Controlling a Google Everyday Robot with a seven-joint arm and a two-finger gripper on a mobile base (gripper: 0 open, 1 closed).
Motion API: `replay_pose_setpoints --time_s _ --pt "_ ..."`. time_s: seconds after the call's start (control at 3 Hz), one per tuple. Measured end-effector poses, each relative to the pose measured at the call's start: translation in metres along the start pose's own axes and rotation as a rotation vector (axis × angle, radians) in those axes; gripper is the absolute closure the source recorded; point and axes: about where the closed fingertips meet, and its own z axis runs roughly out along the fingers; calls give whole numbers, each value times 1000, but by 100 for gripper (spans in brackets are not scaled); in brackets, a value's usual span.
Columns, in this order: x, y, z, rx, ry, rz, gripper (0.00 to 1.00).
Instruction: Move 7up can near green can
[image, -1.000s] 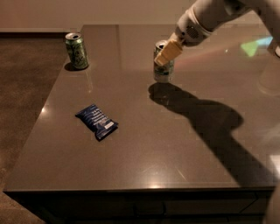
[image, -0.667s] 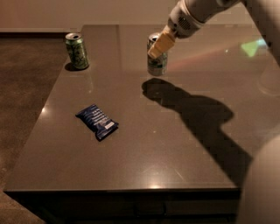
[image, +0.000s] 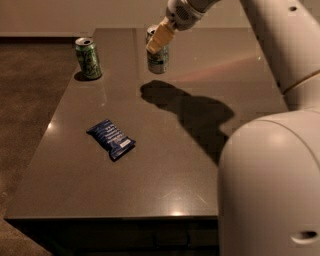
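Observation:
The 7up can, now held above the table's far middle, will be let go by my gripper on the table's far part, tight (image: 106, 81) against the green can's inner side.
The 7up can (image: 158, 59) is pale silver-white with green lettering. My gripper (image: 159, 39) is shut on it near its top and holds it above the far middle of the dark table (image: 165, 150); its shadow lies on the table below and to the right. The green can (image: 88, 58) stands upright near the table's far left edge, to the left of the held can and apart from it.
A blue snack packet (image: 111, 139) lies flat on the left half of the table, nearer the front. My white arm and body (image: 270, 165) fill the right side of the view. The table's left edge drops to a brown floor (image: 25, 110).
My gripper has carried the 7up can up off the table and to the left, closer to the green can. The arm now fills more of the right side.

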Motion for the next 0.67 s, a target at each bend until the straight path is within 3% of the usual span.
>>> replay_pose_setpoints --time_s 0.67 --pt "-47 -1 43 -13 -35 4 100"
